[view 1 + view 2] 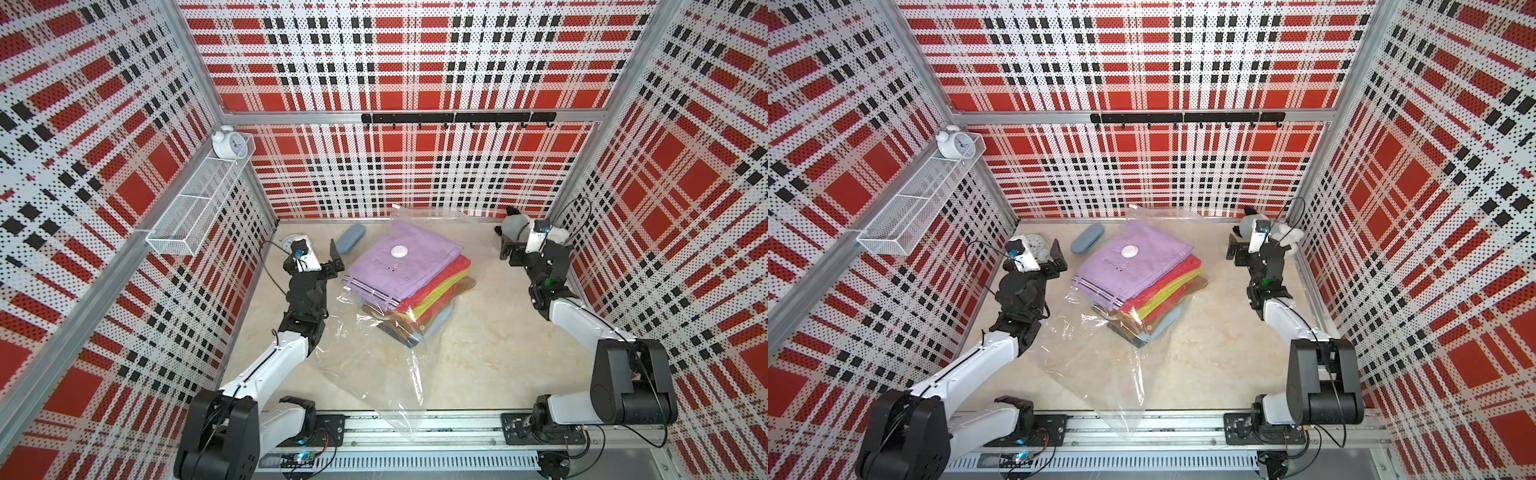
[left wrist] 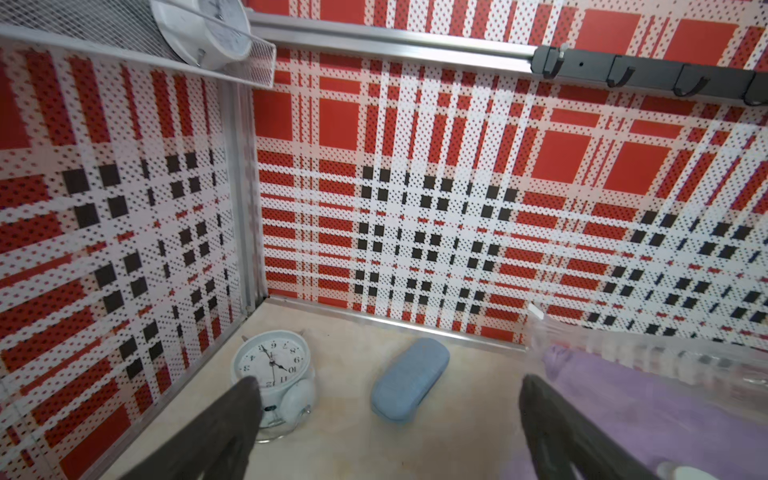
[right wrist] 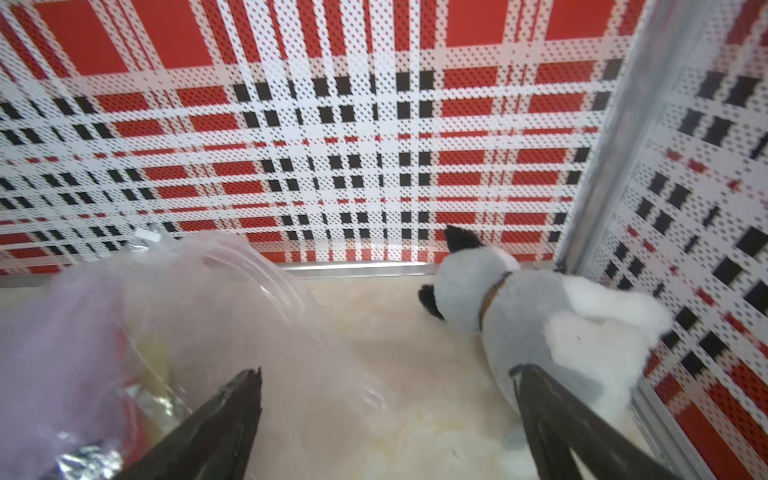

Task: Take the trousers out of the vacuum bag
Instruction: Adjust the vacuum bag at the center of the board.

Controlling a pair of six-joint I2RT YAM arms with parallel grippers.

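Observation:
The loose fold point(image 1: 466, 249) of the vacuum bag is beside the lilac trousers' corner on the plush toy's side. Next, my right gripper closes on it there.
The trousers point(image 1: 399, 270) point(image 1: 1133, 270) lie as a folded stack in the middle of the table, lilac on top, with red, yellow-green, brown, light blue and dark layers below. The transparent vacuum bag point(image 1: 374, 374) point(image 1: 1100, 374) encloses them, and its white valve cap point(image 1: 400, 250) rests on the lilac pair. My left gripper point(image 1: 336, 261) point(image 2: 388, 386) stands open just left of the stack, holding nothing. Over at the far right my right gripper point(image 1: 508, 251) point(image 3: 386, 372) is open too, between the bag's edge point(image 3: 208, 299) and a plush toy point(image 3: 519, 307).
A blue case point(image 1: 350, 239) and a white alarm clock point(image 2: 272, 365) lie at the back left near my left gripper. The bag's loose end hangs over the front rail point(image 1: 457, 424). On the left wall, a wire shelf point(image 1: 199, 199) carries another clock. A hook rail point(image 1: 457, 118) is mounted on the back wall.

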